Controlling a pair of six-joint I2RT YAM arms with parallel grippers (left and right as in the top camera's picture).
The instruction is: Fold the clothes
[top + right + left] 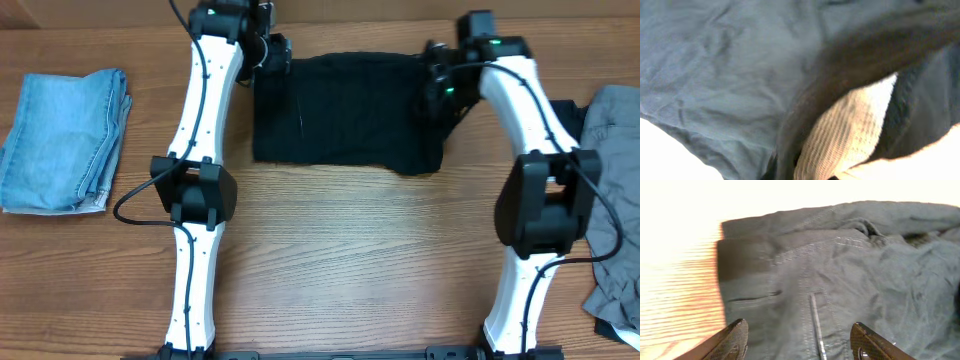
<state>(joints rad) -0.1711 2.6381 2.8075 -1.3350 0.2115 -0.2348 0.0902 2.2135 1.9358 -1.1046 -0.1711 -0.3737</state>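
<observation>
Next, I let go of the waistband edge with my right gripper over the middle of the black shorts (336,103).
The black shorts (345,115) lie spread flat at the table's far middle. My left gripper (272,58) hovers at their far left corner. In the left wrist view its fingers (735,340) stand wide apart over a seam of the dark fabric (840,280), with nothing between them. My right gripper (437,88) is at the far right corner of the shorts. In the right wrist view its fingers are hidden, and the dark fabric bunches up right at the jaws, so it is shut on the shorts.
A folded light-blue denim garment (65,140) lies at the left edge. At the right edge, a crumpled grey garment (615,200) lies partly behind my right arm. Bare wooden tabletop (350,260) stretches in front of the shorts.
</observation>
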